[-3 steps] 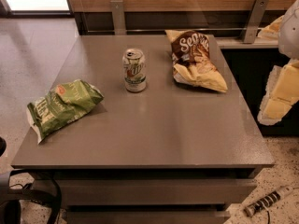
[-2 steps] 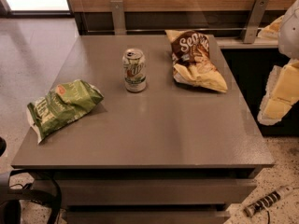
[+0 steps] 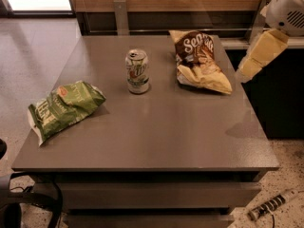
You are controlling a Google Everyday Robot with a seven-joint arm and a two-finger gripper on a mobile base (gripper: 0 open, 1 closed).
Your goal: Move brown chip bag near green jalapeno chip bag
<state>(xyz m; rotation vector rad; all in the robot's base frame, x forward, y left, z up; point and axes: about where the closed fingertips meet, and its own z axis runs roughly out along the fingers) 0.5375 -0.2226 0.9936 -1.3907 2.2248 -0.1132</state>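
My gripper should close on the middle of the brown chip bag (image 3: pixel 201 60), where the bag's dark brown part meets the tan-yellow edge.
The brown chip bag (image 3: pixel 199 61) lies at the far right of the grey table (image 3: pixel 166 137), dark brown with white script and tan-yellow edges. The green jalapeno chip bag (image 3: pixel 64 107) lies near the table's left edge, well apart from it. My gripper (image 3: pixel 248 71) is a cream-coloured part hanging below the white arm housing (image 3: pixel 287 8). It hovers just off the table's right edge, to the right of the brown bag and above table height. It touches nothing.
A green-and-white soda can (image 3: pixel 137 71) stands upright between the two bags, nearer the far edge. A wooden wall panel and a dark ledge run behind the table. A power strip (image 3: pixel 270 205) lies on the floor at the lower right.
The gripper and arm have moved up and to the left, closer to the brown chip bag. The bags and the can have not moved.
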